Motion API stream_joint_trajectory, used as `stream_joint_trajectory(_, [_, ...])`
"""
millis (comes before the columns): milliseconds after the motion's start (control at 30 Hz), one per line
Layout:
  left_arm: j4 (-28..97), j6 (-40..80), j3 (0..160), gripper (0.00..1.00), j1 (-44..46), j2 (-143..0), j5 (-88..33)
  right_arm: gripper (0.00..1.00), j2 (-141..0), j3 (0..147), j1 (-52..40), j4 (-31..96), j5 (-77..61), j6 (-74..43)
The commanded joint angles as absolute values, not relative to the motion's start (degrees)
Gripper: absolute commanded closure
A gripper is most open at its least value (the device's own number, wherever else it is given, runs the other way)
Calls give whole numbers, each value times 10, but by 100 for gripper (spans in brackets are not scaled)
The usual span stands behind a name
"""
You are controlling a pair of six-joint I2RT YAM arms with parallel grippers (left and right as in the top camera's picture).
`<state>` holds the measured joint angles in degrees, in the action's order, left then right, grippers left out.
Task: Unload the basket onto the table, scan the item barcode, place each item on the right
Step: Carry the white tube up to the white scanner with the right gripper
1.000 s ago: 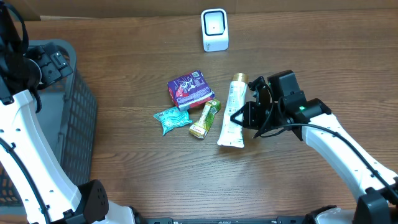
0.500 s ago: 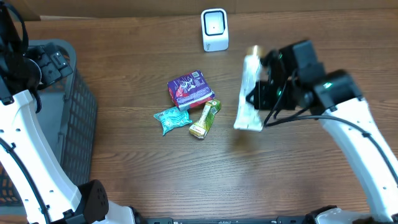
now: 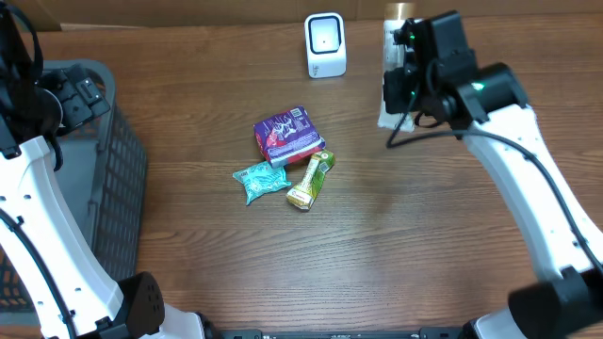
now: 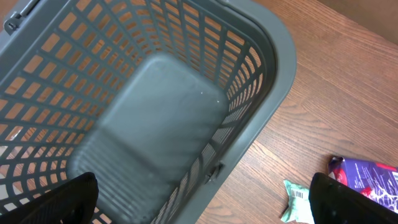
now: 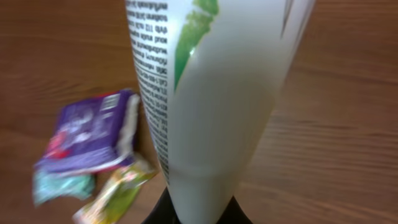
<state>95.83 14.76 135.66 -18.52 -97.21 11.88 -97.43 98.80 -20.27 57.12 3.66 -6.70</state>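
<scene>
My right gripper is going to let go of the white tube on the bare wood (image 3: 497, 172) under its white forearm.
The item is a white tube (image 3: 389, 40) with a gold cap, green markings and small print. My right gripper (image 3: 403, 87) is shut on the tube and holds it up off the table at the back, just right of the white scanner (image 3: 325, 44). In the right wrist view the tube (image 5: 211, 93) fills the middle, its lower end pinched in my right gripper (image 5: 196, 214). My left gripper (image 4: 214, 205) hangs open and empty over the rim of the grey basket (image 4: 273, 74).
A purple packet (image 3: 289, 135), a teal packet (image 3: 259, 179) and a green-yellow bar (image 3: 311, 181) lie together mid-table. The grey basket (image 3: 113, 169) takes up the left side. The table's back edge runs just behind the scanner.
My right gripper has lifted the tube off the table and carried it back and slightly right, to beside the scanner. The left arm has not moved.
</scene>
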Motion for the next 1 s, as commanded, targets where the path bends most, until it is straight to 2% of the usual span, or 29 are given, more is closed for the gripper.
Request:
stream_joint_trajectory(0, [957, 141, 1354, 1, -187, -976, 126, 97, -1005, 1022, -203, 543, 168, -42])
stream_joint_trajectory(167, [957, 141, 1354, 0, -187, -976, 126, 97, -1084, 1130, -208, 556, 231, -17])
stream_joint_trajectory(367, [957, 141, 1354, 0, -187, -976, 126, 97, -1209, 1268, -258, 544, 415, 107])
stream_joint_trajectory(633, [957, 141, 1354, 1, -187, -976, 126, 96, -1313, 1268, -298, 352, 497, 348])
stream_joint_trajectory(833, [957, 141, 1354, 0, -187, -976, 126, 96, -1359, 1268, -298, 296, 503, 441])
stream_joint_trajectory(967, [957, 141, 1354, 1, -187, -976, 126, 96, -1375, 1267, -298, 296, 501, 448])
